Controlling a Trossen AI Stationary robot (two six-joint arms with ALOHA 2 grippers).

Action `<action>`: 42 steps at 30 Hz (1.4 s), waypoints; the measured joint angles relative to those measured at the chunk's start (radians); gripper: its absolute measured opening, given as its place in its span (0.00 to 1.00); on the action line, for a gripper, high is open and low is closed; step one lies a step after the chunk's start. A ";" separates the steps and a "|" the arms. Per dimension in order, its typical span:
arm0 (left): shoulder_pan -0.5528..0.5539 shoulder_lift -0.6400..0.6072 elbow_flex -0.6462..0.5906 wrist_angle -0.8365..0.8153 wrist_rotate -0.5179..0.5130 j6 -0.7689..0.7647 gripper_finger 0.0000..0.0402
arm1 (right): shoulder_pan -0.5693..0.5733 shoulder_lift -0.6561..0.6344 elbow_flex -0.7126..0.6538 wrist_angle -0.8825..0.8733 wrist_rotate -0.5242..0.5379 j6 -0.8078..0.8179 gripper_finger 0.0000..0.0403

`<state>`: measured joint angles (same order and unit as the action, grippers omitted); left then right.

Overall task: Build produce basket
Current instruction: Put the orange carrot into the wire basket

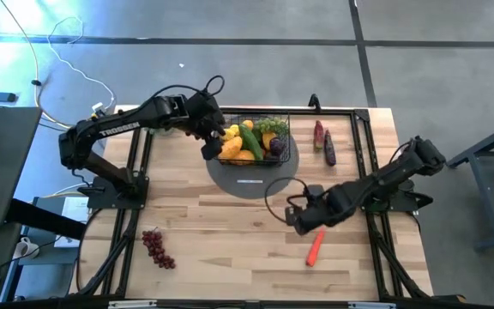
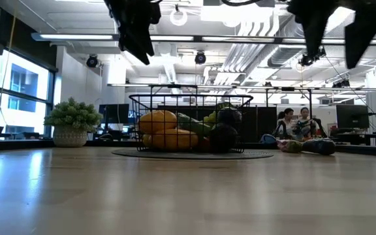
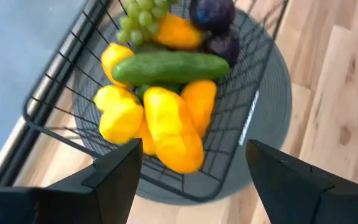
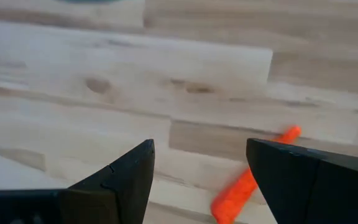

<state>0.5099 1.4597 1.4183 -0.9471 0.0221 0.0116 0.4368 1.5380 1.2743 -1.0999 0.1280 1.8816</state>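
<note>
The robot's right gripper needs to next move to the orange carrot's thick end [image 1: 311, 259] [image 4: 229, 204], the one closer to the table's front edge, and close there.
The black wire basket [image 1: 256, 142] stands on a flat grey disc [image 1: 251, 182] at the far middle of the table. It holds yellow lemons [image 3: 120, 115], an orange mango [image 3: 173, 134], a cucumber [image 3: 169, 67], green grapes [image 3: 138, 15] and dark plums [image 3: 213, 12]. My left gripper [image 1: 213, 146] is open and empty above the basket's left end. My right gripper [image 1: 300, 225] is open and empty, just left of the orange carrot [image 1: 315, 247], which lies on the table and also shows in the right wrist view [image 4: 244, 190].
A purple grape bunch [image 1: 157, 247] lies near the front left. An eggplant and a red piece [image 1: 324, 143] lie right of the basket. A potted green bush [image 2: 72, 122] shows at the far left in the low view. People sit in the room behind [image 2: 296, 127].
</note>
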 joint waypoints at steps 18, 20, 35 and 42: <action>-0.168 -0.039 -0.130 0.068 -0.007 -0.182 0.68 | 0.239 0.131 0.000 0.016 -0.006 0.328 0.59; -0.189 -0.046 -0.130 0.068 -0.007 -0.192 0.68 | 0.254 0.148 0.000 0.021 -0.006 0.357 0.59; -0.266 -0.053 -0.130 0.071 -0.007 -0.219 0.68 | 0.303 0.303 0.000 0.124 -0.102 0.425 0.59; -0.270 -0.053 -0.130 0.070 -0.007 -0.219 0.68 | 0.303 0.363 0.000 0.168 -0.125 0.425 0.59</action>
<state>0.2404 1.4071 1.2884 -0.8768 0.0147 -0.2070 0.7401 1.9013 1.2743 -0.9324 0.0028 2.3070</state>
